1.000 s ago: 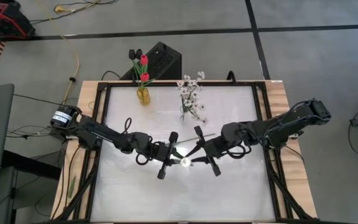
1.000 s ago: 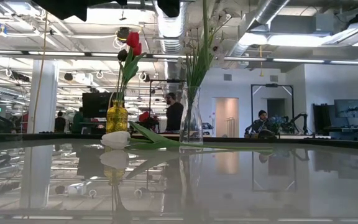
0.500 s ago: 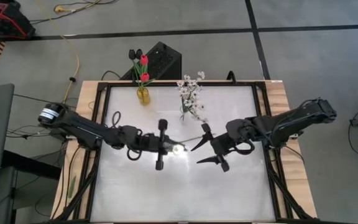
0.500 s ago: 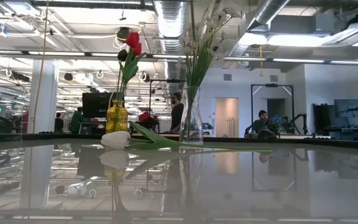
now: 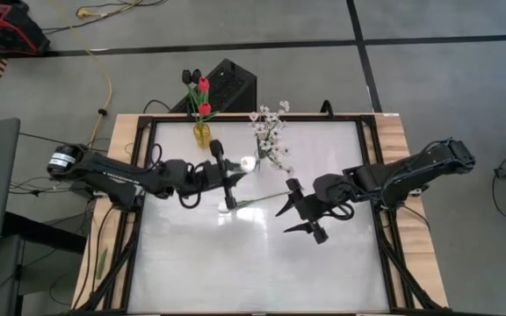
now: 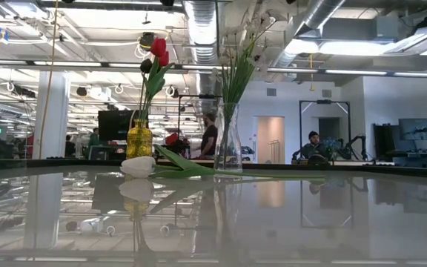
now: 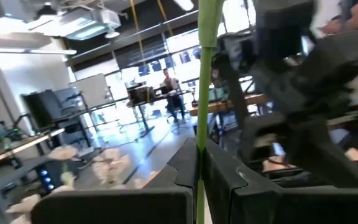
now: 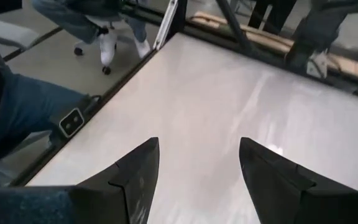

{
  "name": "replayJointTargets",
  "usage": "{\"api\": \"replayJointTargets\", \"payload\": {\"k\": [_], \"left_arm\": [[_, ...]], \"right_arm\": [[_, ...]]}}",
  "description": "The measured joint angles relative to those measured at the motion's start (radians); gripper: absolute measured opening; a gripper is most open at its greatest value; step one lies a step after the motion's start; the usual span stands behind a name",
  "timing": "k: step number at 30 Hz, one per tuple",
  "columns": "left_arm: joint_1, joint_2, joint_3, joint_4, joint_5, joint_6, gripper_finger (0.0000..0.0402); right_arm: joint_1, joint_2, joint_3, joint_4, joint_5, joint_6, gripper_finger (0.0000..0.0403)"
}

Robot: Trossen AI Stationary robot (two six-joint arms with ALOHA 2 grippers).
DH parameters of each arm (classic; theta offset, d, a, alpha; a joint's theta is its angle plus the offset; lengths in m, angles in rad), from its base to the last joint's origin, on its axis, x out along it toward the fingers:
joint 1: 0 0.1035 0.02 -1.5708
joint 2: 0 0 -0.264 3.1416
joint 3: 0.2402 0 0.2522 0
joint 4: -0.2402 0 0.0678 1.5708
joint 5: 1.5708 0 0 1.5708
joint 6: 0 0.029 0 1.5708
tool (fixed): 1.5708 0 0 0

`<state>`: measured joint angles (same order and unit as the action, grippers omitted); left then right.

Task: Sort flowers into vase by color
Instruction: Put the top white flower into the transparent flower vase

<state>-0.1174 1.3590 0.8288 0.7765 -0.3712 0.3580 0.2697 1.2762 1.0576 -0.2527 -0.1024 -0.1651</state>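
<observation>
My left gripper will release the white-headed flower in the clear vase [image 5: 255, 154] among the white blossom sprigs.
My left gripper [image 5: 235, 186] is shut on a white-headed flower [image 5: 247, 163] over the middle of the table, near the two vases. The flower's green stem [image 5: 263, 199] stands upright, and my right gripper [image 5: 281, 222] stands open with nothing between its fingers [image 8: 199, 146]. A yellow vase [image 5: 201, 133] at the far edge holds red and dark tulips [image 5: 203, 85]. A clear vase [image 5: 261, 160] beside it holds sprigs of white blossoms [image 5: 269, 123]. In the low view another white tulip [image 6: 137, 166] lies on its side on the table by the yellow vase. My left gripper pinches the flower's green stem [image 7: 200, 134] between its two fingers. The fingers come about level from the table's left and lie across the stem. In the wrist view the stem runs straight up from the fingers. The white head [image 5: 247, 163] shows just beyond the gripper, on its far side.
A black box [image 5: 227, 83] stands behind the table's far edge. A raised dark frame [image 5: 148, 132] borders the white tabletop. Bare tabletop lies toward the near edge [image 5: 253, 272]. People sit and stand in the room beyond the table.
My left gripper has carried the white flower from the table's middle toward the far edge, close to the two vases, turning as it went. My right gripper has opened and drawn a little toward the table's right edge.
</observation>
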Motion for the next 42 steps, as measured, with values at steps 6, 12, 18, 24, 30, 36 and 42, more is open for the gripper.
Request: {"api": "replayJointTargets", "payload": {"k": [6,12,18,24,30,36,42], "left_arm": [[0.083,0.009,0.0,0.009,0.083,-0.039,0.0],[0.13,0.047,-0.002,0.067,0.125,-0.054,0.0],[0.158,0.067,-0.045,0.141,0.124,-0.064,0.0],[0.197,0.067,-0.118,0.253,0.125,-0.087,0.0],[0.25,0.067,-0.17,0.293,0.153,-0.171,0.0],[0.272,0.085,-0.173,0.315,0.187,-0.184,0.0],[0.292,0.101,-0.173,0.335,0.195,-0.188,0.0]], "right_arm": [[0.013,0.0,0.0,-0.032,0.001,0.007,0.0248],[0.032,0.005,0.0,-0.033,0.002,0.003,0.0248],[0.054,0.005,0.0,-0.064,0.006,0.006,0.0248],[0.078,0.005,0.0,-0.073,0.054,0.01,0.0248],[0.084,0.02,0.0,-0.049,0.059,0.012,0.0248],[0.092,0.062,0.0,-0.039,0.068,0.011,0.0248],[0.096,0.087,0.001,-0.012,0.083,0.015,0.0248]]}}
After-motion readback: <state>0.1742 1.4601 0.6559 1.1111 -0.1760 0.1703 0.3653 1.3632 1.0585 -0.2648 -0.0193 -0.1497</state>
